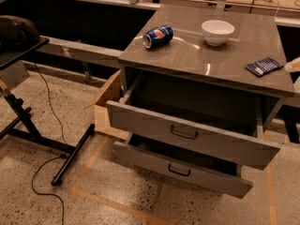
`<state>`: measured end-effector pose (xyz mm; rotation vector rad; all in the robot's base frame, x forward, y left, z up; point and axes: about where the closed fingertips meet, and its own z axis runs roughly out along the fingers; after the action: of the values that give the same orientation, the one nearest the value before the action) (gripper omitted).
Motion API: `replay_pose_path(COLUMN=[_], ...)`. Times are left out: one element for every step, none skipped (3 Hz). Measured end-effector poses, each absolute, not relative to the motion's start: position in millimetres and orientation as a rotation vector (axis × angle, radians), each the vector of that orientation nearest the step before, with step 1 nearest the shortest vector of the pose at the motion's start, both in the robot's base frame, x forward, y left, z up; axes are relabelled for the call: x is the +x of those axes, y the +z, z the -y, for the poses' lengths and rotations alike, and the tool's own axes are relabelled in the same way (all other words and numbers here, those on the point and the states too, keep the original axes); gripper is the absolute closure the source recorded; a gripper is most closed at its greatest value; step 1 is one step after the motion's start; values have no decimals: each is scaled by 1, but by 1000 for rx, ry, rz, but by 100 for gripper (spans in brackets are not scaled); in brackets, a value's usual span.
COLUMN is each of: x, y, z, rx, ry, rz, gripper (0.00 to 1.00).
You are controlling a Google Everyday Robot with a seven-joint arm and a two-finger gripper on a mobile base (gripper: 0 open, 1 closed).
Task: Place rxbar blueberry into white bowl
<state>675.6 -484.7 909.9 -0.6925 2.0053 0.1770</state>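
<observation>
The end of the rxbar blueberry [275,63] that is farther from the blue Pepsi can will be gripped by my gripper.
The rxbar blueberry [264,66], a flat dark navy bar, lies near the right edge of the grey cabinet top [201,55]. The white bowl [218,32] stands upright and empty toward the back of the same top, left of and behind the bar. A pale piece at the frame's right edge looks like part of my gripper [293,65]. It sits just right of the bar, not touching it, and most of it is out of view.
A blue Pepsi can [158,36] lies on its side at the top's back left. Two cabinet drawers stand pulled out, the upper [187,132] and the lower [183,170]. A cardboard box [105,109] sits left of the cabinet. A black stand [28,121] with a cable is at the left.
</observation>
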Motion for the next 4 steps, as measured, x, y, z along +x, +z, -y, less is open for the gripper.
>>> replay_pose_path(x=[691,699,702,705], y=[897,881,870,850], z=[488,484,472,432], rx=[-639,-598,-599,-679], ry=[171,189,206,203], rz=[-1998,-1999,-1995,-1985], gripper=[0,0,0,0])
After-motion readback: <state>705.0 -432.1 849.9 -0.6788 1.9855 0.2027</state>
